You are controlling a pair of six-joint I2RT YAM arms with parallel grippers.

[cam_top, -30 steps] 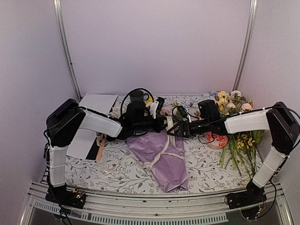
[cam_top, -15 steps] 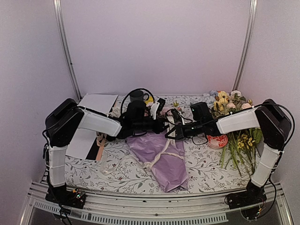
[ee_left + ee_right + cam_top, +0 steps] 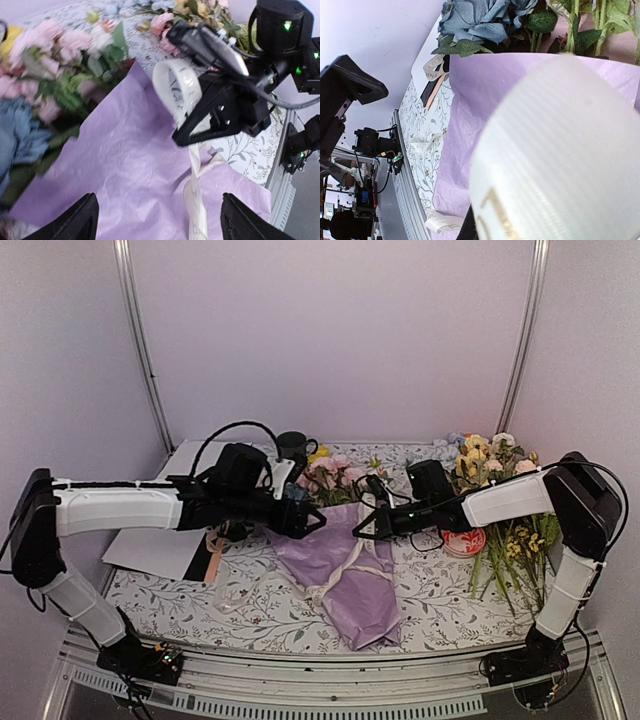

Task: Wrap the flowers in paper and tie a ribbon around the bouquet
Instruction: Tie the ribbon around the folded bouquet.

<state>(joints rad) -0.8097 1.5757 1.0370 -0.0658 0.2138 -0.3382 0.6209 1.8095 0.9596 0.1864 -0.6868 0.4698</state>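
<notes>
The loose end (image 3: 236, 601) of the cream ribbon lies on the flowered tabletop beside the lilac paper, and my left gripper will grab it next.
The bouquet lies in the middle of the table as a cone of lilac paper (image 3: 345, 580), with the pink and blue flowers (image 3: 330, 478) at its far, wide end. A cream ribbon (image 3: 352, 565) crosses the cone. My right gripper (image 3: 366, 524) is shut on a loop of that ribbon (image 3: 176, 86), which fills the right wrist view (image 3: 560, 160) and hides the jaws there. My left gripper (image 3: 161, 225) hovers open over the paper (image 3: 115, 160), left of the ribbon strand (image 3: 196, 200), holding nothing. In the top view the left gripper (image 3: 303, 521) is at the cone's left edge.
A loose pile of long-stemmed flowers (image 3: 505, 510) and a red round item (image 3: 463, 540) lie at the right. A flat white sheet (image 3: 165, 540), a tan ribbon bundle (image 3: 214, 540) and a black mug (image 3: 292, 445) are at the left and back. A loose ribbon piece (image 3: 235, 597) lies near the front.
The right gripper moved left and shut on the ribbon loop. The left gripper then opened, let the ribbon go and drew back to the left with its arm stretched out.
</notes>
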